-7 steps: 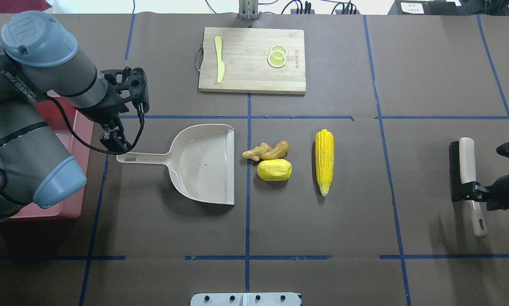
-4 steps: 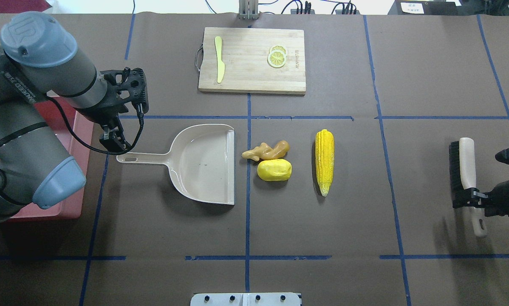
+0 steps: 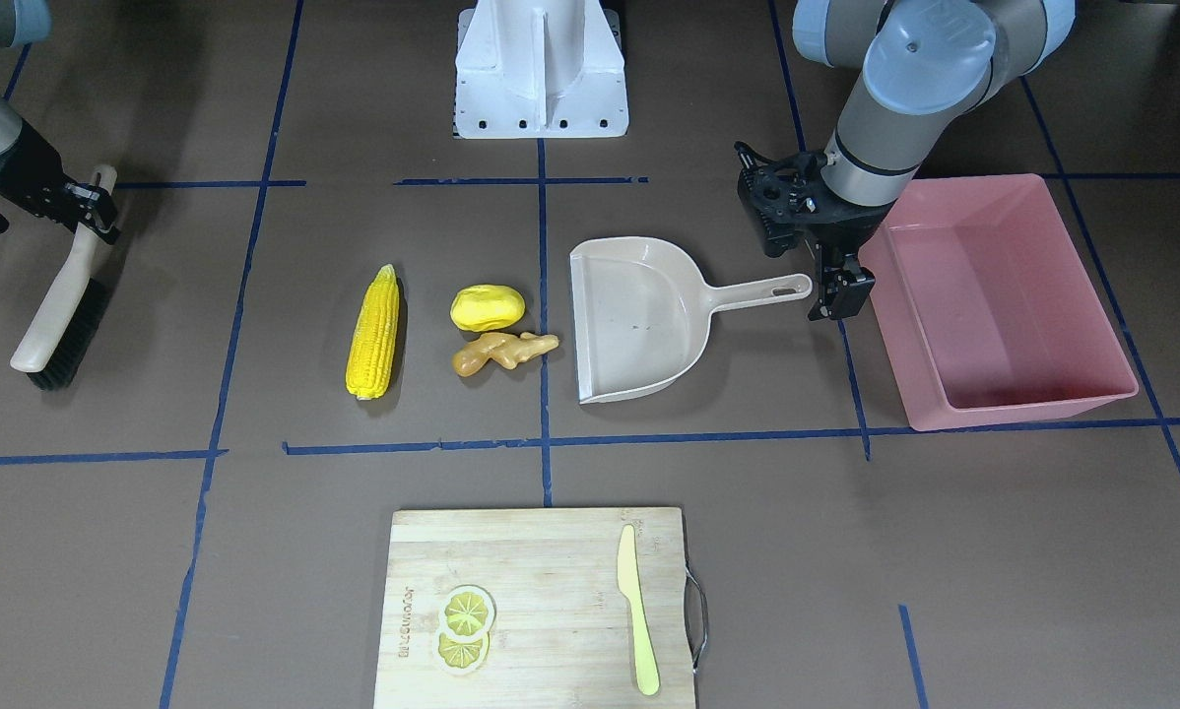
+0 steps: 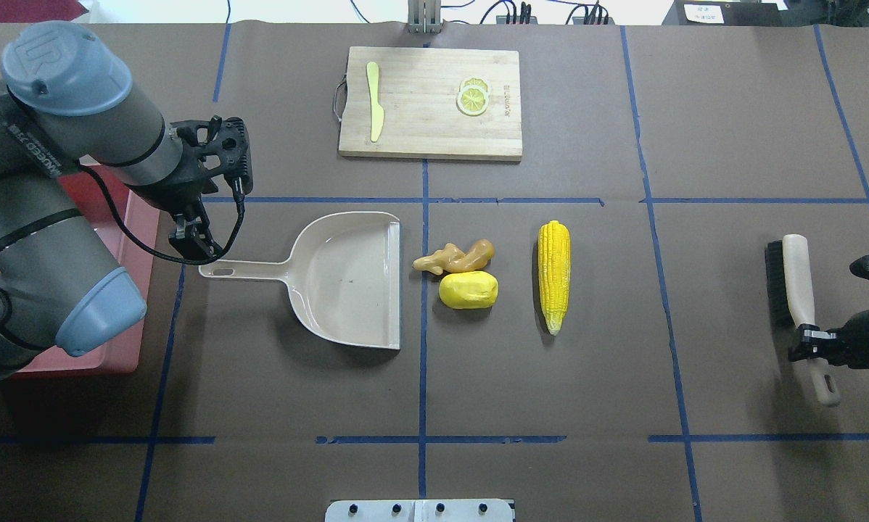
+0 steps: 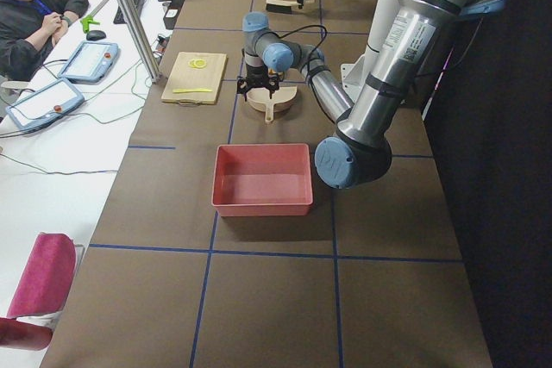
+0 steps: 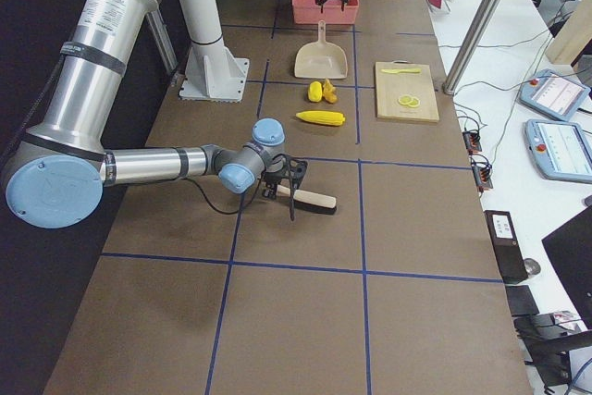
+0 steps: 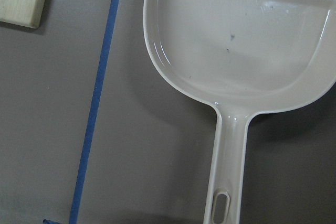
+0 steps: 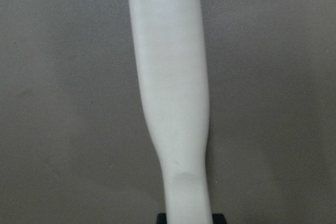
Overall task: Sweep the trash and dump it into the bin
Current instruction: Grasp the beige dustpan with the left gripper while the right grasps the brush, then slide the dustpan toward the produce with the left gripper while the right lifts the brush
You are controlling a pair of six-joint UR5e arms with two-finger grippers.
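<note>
The robot's left gripper will close on the middle of the handle [image 3: 759, 293] [image 7: 227, 158] of the beige dustpan, between the dustpan's pan and the hole near the handle's end.
The trash lies mid-table: a corn cob [image 4: 554, 275], a smooth yellow lump [image 4: 468, 290] and a tan ginger root [image 4: 456, 257], all just right of the beige dustpan's [image 4: 347, 275] open edge. The pink bin [image 3: 1023, 409] stands beyond the dustpan handle, largely hidden under my left arm in the overhead view. Open and holding nothing, my left gripper [image 4: 191, 243] hovers at the tip of the dustpan handle [image 7: 230, 156]. My right gripper [image 4: 812, 341] straddles the white handle of a black-bristled brush [image 4: 793, 275] lying on the table; its jaws are closed on it.
A wooden cutting board [image 4: 427, 101] at the far side carries a pale yellow knife [image 4: 373, 101] and lemon slices [image 4: 473, 98]. The robot's white base [image 3: 541, 79] is at the near edge. Blue tape lines cross the brown table cover.
My right gripper has slid along the brush handle toward its end, and the brush has turned slightly. The left gripper has shifted only a little near the dustpan handle.
</note>
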